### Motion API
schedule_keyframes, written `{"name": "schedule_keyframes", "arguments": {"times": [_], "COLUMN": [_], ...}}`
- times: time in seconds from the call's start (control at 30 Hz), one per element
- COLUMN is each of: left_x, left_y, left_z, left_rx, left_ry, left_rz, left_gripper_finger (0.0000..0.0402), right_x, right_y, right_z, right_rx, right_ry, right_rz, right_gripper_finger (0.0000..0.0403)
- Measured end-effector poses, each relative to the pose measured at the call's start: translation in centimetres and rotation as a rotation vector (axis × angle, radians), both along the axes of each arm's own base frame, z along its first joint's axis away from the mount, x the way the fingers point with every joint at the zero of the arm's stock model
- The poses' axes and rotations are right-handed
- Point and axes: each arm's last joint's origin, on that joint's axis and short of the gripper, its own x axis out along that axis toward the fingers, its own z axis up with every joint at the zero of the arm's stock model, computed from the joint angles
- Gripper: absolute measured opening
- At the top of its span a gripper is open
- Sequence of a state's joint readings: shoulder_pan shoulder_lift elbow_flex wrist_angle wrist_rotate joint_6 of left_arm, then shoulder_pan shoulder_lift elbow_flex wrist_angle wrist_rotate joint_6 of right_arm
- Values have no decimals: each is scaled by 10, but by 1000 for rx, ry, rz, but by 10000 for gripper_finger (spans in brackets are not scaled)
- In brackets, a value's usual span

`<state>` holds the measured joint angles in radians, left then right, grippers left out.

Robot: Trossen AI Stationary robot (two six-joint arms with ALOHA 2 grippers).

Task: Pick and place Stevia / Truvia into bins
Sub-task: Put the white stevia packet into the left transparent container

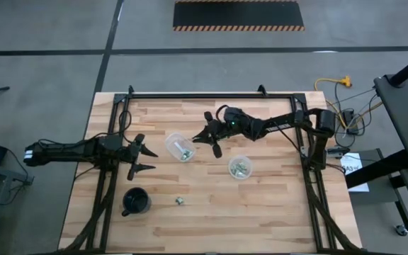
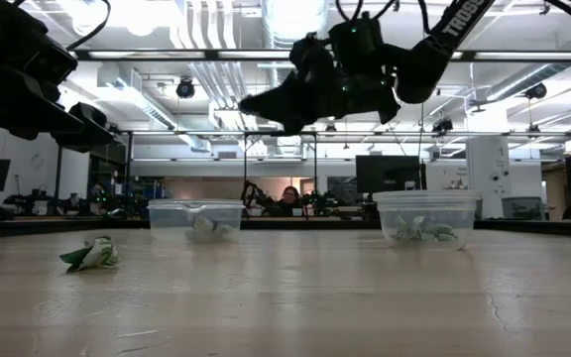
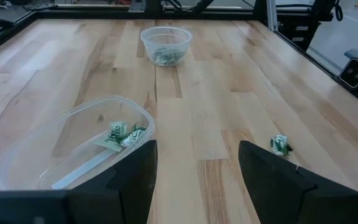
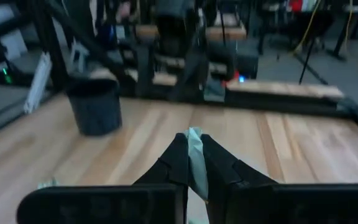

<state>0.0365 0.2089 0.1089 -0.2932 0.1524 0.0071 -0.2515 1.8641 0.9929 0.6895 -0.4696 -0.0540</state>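
The pale green-and-white packet goes next. Next, my right gripper lets go of it inside the clear bin (image 1: 182, 150) nearest my left gripper.
My right gripper (image 1: 204, 137) hangs above the table just right of the left clear bin (image 1: 180, 147), shut on a pale green-and-white packet (image 4: 195, 155). In the low view it (image 2: 264, 103) is high over the two bins (image 2: 196, 216) (image 2: 426, 218). Both bins hold packets; the right bin (image 1: 239, 166) stands nearer the near edge. One loose crumpled packet (image 1: 179, 201) (image 2: 92, 255) lies on the wood. My left gripper (image 1: 143, 159) waits open, left of the left bin (image 3: 86, 149), touching nothing. My right gripper pinches the packet between its two fingers (image 4: 176, 158). A strip of the packet (image 4: 194, 138) sticks out past the fingertips. The packet is lifted clear of the table.
A black cup (image 1: 136, 202) (image 4: 95, 106) stands near the table's near-left corner, left of the loose packet. Black frame rails (image 1: 211, 95) run along the left, right and far sides of the table. Bare wood (image 1: 261, 212) lies toward the near right.
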Motion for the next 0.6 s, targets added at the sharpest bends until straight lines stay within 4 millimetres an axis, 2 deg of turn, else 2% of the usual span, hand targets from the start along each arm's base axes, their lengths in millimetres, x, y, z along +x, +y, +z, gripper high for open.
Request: {"name": "schedule_keyframes", "arguments": {"times": [0.17, 0.6], "left_x": [0, 0], "left_y": [0, 0], "left_z": [0, 0], "left_rx": [0, 0], "left_ry": [0, 0], "left_rz": [0, 0], "left_gripper_finger": [209, 209], "right_x": [-1, 2], "right_y": [5, 5], "right_z": [7, 1], "right_rx": [13, -9], "right_ry": [-112, -133], "right_rz": [-46, -167], "right_gripper_finger": [11, 12]}}
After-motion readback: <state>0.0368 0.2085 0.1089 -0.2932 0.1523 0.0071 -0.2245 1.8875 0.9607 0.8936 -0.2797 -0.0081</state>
